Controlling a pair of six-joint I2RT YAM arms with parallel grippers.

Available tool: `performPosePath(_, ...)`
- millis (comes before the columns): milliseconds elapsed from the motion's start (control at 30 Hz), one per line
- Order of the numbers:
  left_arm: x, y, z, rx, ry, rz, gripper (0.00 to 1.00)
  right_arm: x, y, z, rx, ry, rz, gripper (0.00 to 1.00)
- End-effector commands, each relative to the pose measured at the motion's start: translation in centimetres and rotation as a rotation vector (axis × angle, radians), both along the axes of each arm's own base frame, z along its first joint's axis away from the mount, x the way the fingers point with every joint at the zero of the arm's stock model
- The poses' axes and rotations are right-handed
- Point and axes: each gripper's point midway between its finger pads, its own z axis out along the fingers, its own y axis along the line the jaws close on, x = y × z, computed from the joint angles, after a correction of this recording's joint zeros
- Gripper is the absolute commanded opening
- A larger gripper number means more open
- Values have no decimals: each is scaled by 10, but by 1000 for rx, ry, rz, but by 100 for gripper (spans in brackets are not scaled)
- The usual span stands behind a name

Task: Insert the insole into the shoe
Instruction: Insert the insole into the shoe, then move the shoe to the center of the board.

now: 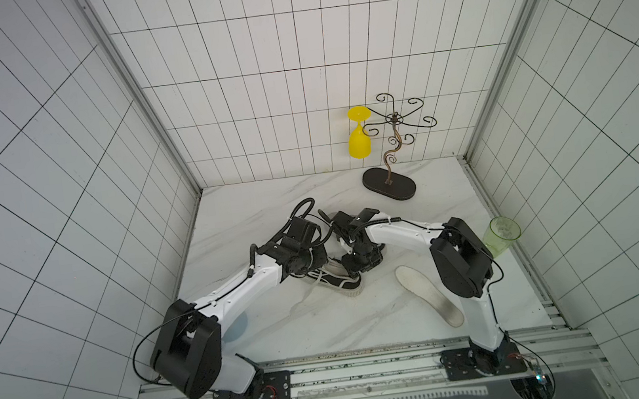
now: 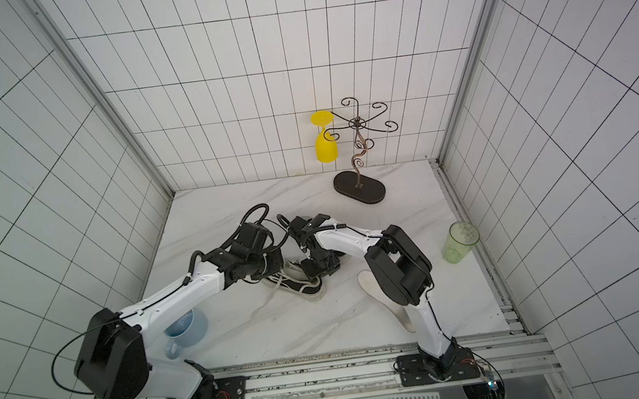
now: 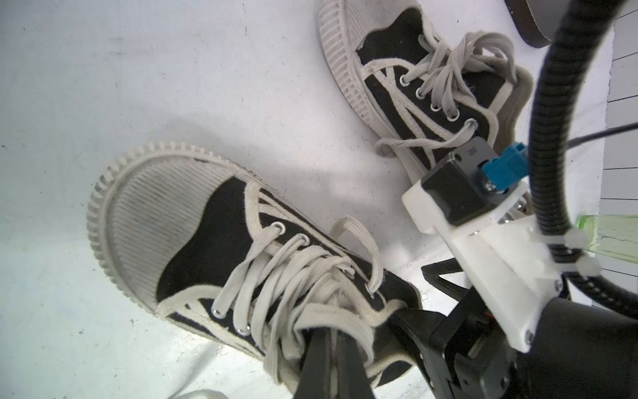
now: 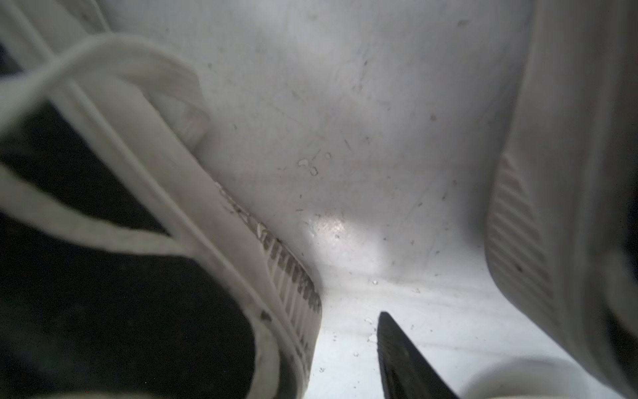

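Observation:
Next, my left gripper lets go of the shoe on the marble table [image 1: 294, 221] next to the matching shoe, closer to the tiled back wall.
A black-and-white lace-up shoe [image 1: 340, 285] [image 2: 305, 289] lies on the marble table between my two arms. In the left wrist view my left gripper [image 3: 332, 345] is shut on the shoe [image 3: 193, 241] at its tongue, under a lace loop. My right gripper [image 1: 359, 264] [image 4: 317, 321] is open at the shoe's heel side [image 4: 103, 276]. One black finger [image 4: 397, 349] shows, apart from the sole with bare table between them. The other finger is hidden by the shoe. The white insole [image 1: 424, 291] [image 2: 367, 281] lies flat to the right, beside the right arm.
A matching shoe [image 3: 397, 69] [image 4: 552, 172] lies just behind, mostly under the right arm. A wire stand [image 1: 390, 188] with a hanging yellow glass [image 1: 359, 142] is at the back. A green cup [image 1: 500, 234] stands at the right edge and a blue mug [image 2: 184, 329] under the left arm.

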Motion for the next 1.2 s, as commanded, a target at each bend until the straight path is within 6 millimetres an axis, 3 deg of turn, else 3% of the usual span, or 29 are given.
performPosePath(0,16,-3,16,23,-82,-22,0,7,13,3,74,51,-54,62)
performPosePath(133,26,6,11,135,-116,-50,0,25,26,53,284,72,-117,61)
performPosePath(267,40,18,9,274,-153,-71,0,27,40,82,392,65,-103,63)
performPosePath(433,68,39,28,426,-242,-77,0,40,43,114,495,40,-153,65)
performPosePath(633,93,43,44,306,-370,-171,0,52,21,117,549,74,-259,67)
performPosePath(767,102,47,39,281,-439,-280,0,65,10,124,573,38,-302,66)
performPosePath(933,138,62,33,556,-528,-473,0,63,-5,131,562,-13,-301,66)
performPosePath(1167,197,80,27,883,-549,-692,0,41,-38,109,515,-11,-336,66)
